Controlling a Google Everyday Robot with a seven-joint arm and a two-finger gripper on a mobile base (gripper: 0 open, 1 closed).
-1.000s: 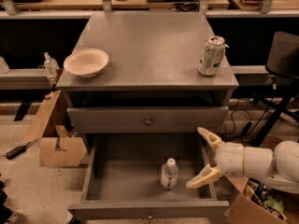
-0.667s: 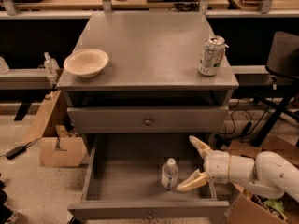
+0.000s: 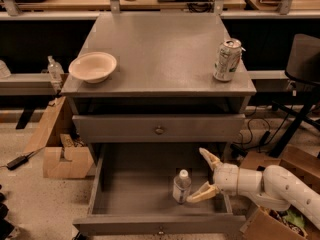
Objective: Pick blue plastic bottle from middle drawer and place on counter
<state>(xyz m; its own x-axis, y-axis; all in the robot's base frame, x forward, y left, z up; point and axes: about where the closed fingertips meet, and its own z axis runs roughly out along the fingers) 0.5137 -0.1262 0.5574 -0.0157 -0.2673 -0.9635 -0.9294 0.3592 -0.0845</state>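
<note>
The robot's gripper should close on the middle of the blue plastic bottle (image 3: 181, 188), under the bottle's white cap.
The blue plastic bottle (image 3: 181, 186), small and clear with a white cap, stands upright on the floor of the open middle drawer (image 3: 130, 189), right of centre. My gripper (image 3: 199, 176) reaches in from the right, just to the right of the bottle. Its fingers are spread open: one fingertip (image 3: 205, 154) is clear of the bottle, to its right, the other (image 3: 194, 199) sits close to the bottle's base. It holds nothing. The counter (image 3: 160, 49) is the grey cabinet top above.
A pale bowl (image 3: 92, 66) sits on the counter's left side and a silver drink can (image 3: 227, 59) on its right. A closed drawer front with a brass knob (image 3: 159, 130) is above the open drawer. Cardboard boxes (image 3: 62, 154) stand on the floor at left, and a black chair (image 3: 302, 64) at right.
My gripper has moved left into the drawer, from its right wall to just beside the bottle. The bottle has not moved.
</note>
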